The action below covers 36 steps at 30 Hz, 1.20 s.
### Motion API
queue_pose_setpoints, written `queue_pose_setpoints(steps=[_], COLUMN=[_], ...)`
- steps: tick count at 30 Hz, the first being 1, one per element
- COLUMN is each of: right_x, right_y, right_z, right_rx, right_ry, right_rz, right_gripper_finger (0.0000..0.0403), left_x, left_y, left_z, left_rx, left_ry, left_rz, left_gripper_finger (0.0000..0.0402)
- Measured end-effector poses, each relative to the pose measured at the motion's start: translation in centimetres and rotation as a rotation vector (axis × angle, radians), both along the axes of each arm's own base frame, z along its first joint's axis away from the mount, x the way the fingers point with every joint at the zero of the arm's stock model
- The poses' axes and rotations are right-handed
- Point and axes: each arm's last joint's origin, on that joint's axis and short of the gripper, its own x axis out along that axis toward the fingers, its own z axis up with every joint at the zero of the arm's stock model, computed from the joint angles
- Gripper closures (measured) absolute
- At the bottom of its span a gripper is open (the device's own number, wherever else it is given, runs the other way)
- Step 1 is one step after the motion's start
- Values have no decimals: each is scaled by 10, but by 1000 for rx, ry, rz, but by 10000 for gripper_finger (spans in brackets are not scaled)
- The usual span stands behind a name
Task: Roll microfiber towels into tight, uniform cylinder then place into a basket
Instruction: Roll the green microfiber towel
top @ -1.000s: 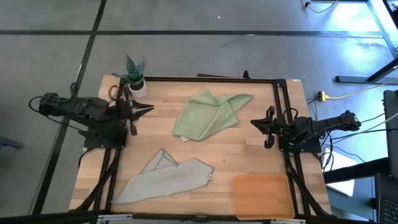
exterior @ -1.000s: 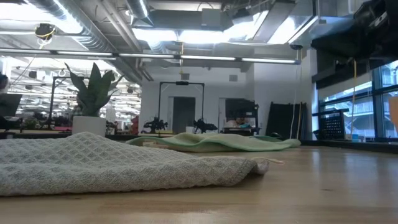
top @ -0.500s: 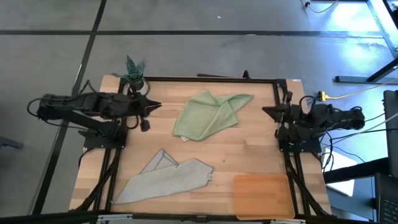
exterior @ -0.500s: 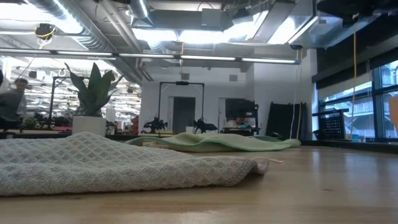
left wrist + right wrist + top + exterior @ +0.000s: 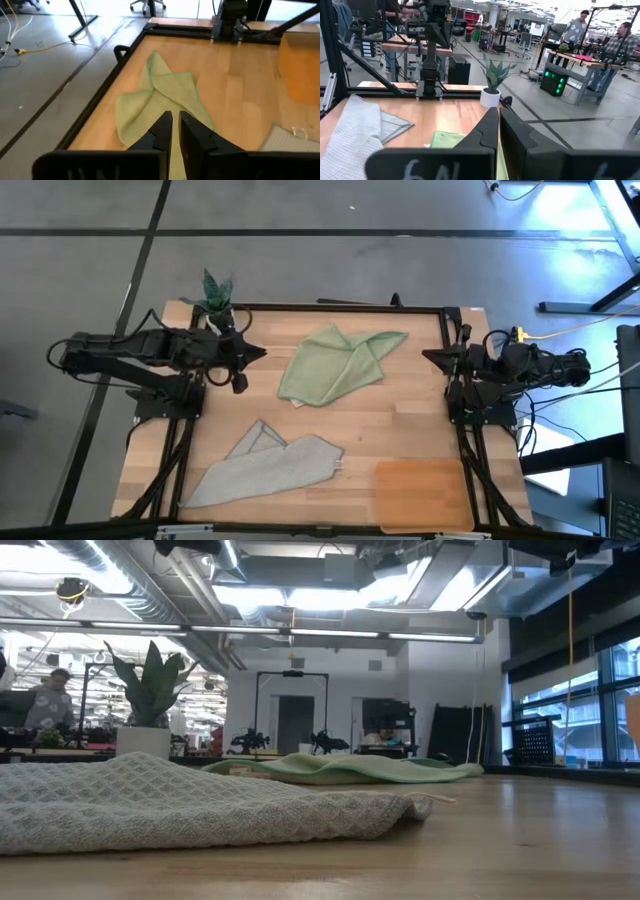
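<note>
The robot's left gripper should close on the pale green towel's near corner (image 5: pixel 281 396), next to that towel's white tag and closest to the pale grey towel's folded corner.
The pale green towel (image 5: pixel 335 365) lies loosely folded on the far middle of the table, flat on the wood. The pale grey towel (image 5: pixel 270 468) lies spread near the front left, one corner folded up. The orange-brown basket (image 5: pixel 420 492) sits at the front right. My left gripper (image 5: pixel 262 352) hovers shut just left of the green towel (image 5: pixel 160 95), pointing toward it and slightly down. My right gripper (image 5: pixel 426 358) hangs shut at the right edge, level, pointing toward the table's left. Nothing is between either pair of fingers.
A small potted plant (image 5: pixel 213 298) stands at the far left corner, just behind my left arm. A black frame rail (image 5: pixel 340 307) runs around the table's edges. Bare wood (image 5: pixel 400 420) lies between the towels and the basket. People show in the room beyond.
My left gripper has reached toward the table's right, closer to the green towel, and has rolled a little. My right gripper has risen and drawn back toward the table's right edge, tipping to level. Both towels have kept still.
</note>
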Motion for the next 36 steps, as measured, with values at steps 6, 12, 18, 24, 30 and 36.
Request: queue_pose_setpoints(steps=[6,12,18,24,30,36], right_x=[0,0,0,0,0,0], right_y=[0,0,0,0,0,0], right_z=[0,0,0,0,-1,-1], right_rx=[0,0,0,-1,-5,-9], right_ry=[0,0,0,1,7,12], right_rz=[0,0,0,0,0,0], right_gripper_finger=[384,384,384,384,384,384], left_x=[22,45,53,55,68,79], left_y=[-5,-8,-8,-6,-12,-15], left_z=[-16,-36,-48,-57,-84,-120], left_rx=[-90,-124,-171,-239,-236,-223], left_ry=[105,222,290,337,464,609], left_rz=[-109,-156,-106,-20,-18,-5], left_gripper_finger=[397,392,366,330,321,320])
